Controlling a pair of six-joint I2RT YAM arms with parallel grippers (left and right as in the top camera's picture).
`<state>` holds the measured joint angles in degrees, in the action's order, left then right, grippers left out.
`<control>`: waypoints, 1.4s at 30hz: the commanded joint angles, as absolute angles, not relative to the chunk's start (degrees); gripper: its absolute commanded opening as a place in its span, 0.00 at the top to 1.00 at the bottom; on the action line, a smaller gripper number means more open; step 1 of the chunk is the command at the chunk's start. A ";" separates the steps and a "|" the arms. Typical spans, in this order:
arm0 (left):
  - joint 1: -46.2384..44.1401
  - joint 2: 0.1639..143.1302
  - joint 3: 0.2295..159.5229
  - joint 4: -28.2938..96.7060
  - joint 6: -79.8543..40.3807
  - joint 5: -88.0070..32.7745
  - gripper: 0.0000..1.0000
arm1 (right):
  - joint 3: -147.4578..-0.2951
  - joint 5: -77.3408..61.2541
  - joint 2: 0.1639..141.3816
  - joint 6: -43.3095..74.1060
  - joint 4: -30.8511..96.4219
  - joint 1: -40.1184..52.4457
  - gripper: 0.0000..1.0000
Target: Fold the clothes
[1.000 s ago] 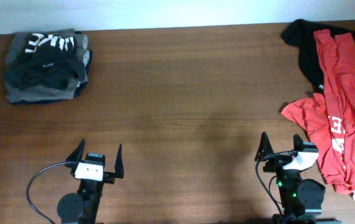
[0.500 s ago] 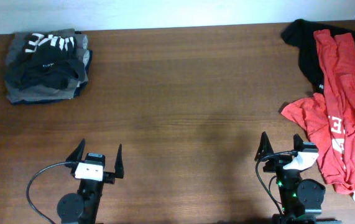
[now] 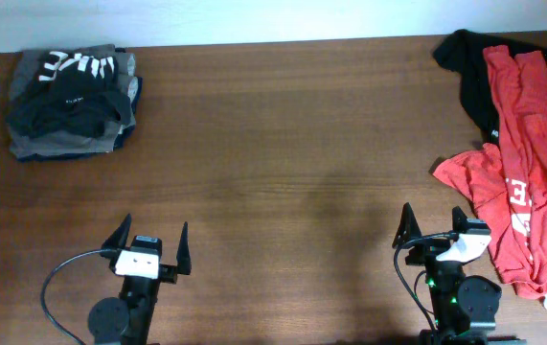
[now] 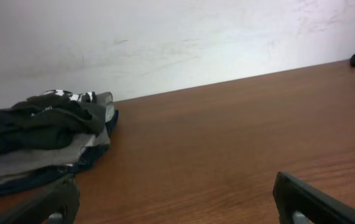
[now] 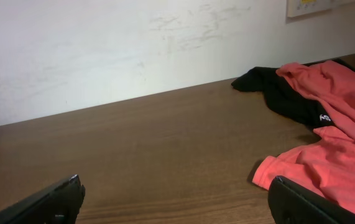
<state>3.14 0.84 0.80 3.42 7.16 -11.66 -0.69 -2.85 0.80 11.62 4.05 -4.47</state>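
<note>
I will next move my right gripper to the red-orange T-shirt's sleeve (image 3: pixel 474 174) (image 5: pixel 306 165) that sticks out toward the middle of the table and close it there.
The clothes, a red-orange T-shirt (image 3: pixel 525 163) with white lettering, lie crumpled along the table's right edge, partly over a black garment (image 3: pixel 469 72). In the right wrist view the red-orange T-shirt (image 5: pixel 332 155) fills the right side, its sleeve hem just ahead of the right finger. My right gripper (image 3: pixel 433 223) stands open at the near edge, just left of the shirt, holding nothing. Far to the left, my left gripper (image 3: pixel 152 243) is also open and empty over bare wood. In the wrist views the left gripper (image 4: pixel 174 202) and the right gripper (image 5: pixel 176 199) show wide-apart fingers.
A folded pile of dark grey and black garments (image 3: pixel 72 101) with white lettering sits at the far left corner; the same pile of dark garments (image 4: pixel 37 137) shows in the left wrist view. A white wall (image 5: pixel 133 43) runs behind the wooden table (image 3: pixel 283 153).
</note>
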 commanded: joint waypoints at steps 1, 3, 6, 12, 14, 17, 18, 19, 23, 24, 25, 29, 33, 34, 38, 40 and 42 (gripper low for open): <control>3.16 0.36 0.54 3.53 0.82 -12.27 0.01 | -0.32 -2.55 0.36 11.68 4.21 -4.91 0.01; 3.16 0.40 0.54 3.53 -1.08 -12.29 0.01 | -0.32 -2.57 0.36 11.68 4.21 -4.91 0.01; 3.16 0.40 0.58 3.44 -4.99 -12.32 0.01 | -0.32 -2.50 0.36 13.63 4.05 -4.91 0.01; 3.14 0.40 0.71 3.07 -14.11 -14.28 0.01 | -2.02 -2.33 0.36 20.05 3.64 -4.91 0.01; 3.16 0.40 1.10 3.11 -14.11 -14.26 0.01 | -3.14 -2.28 0.36 20.03 3.64 -4.91 0.01; 3.16 0.40 1.96 3.11 -14.11 -14.22 0.01 | -5.19 -1.76 0.36 20.01 4.12 -4.91 0.01; 3.14 0.43 2.22 3.11 -14.11 -14.22 0.01 | -6.09 -1.67 0.45 20.01 4.29 -4.91 0.01; 3.16 0.49 2.42 3.09 -14.11 -14.20 0.01 | -6.79 -1.65 0.60 20.01 4.29 -4.91 0.01; 3.14 2.28 3.57 3.11 -14.11 -14.22 0.01 | -10.00 -1.67 2.79 20.01 4.51 -4.91 0.01; 3.14 3.03 3.99 3.11 -14.11 -14.22 0.01 | -11.11 -1.72 4.03 20.01 4.64 -4.91 0.01; 3.16 3.84 4.45 3.11 -14.11 -14.22 0.01 | -11.92 -1.72 5.15 20.01 4.80 -4.91 0.01; 3.16 7.51 6.24 3.09 -14.09 -14.20 0.01 | -15.07 -1.93 10.96 20.01 5.45 -4.91 0.01; 3.16 12.10 9.08 3.14 -14.09 -14.22 0.01 | -18.17 -2.63 17.65 20.01 5.72 -4.91 0.01; 3.16 13.52 10.13 3.14 -14.09 -14.22 0.01 | -19.11 -2.68 19.38 19.99 5.82 -4.91 0.01; 3.16 20.45 14.83 3.14 -14.06 -14.22 0.01 | -23.00 -2.81 25.71 19.99 5.82 -4.91 0.01; 3.16 24.34 17.12 3.14 -14.06 -14.22 0.01 | -25.04 -2.85 28.58 19.99 5.85 -4.91 0.01; 3.14 28.84 19.75 3.22 -13.78 -14.48 0.01 | -27.24 -3.03 31.07 19.97 6.94 -4.91 0.01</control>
<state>3.14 24.36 15.94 3.25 -13.32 -13.54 -23.51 -2.70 28.60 19.53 6.09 -4.47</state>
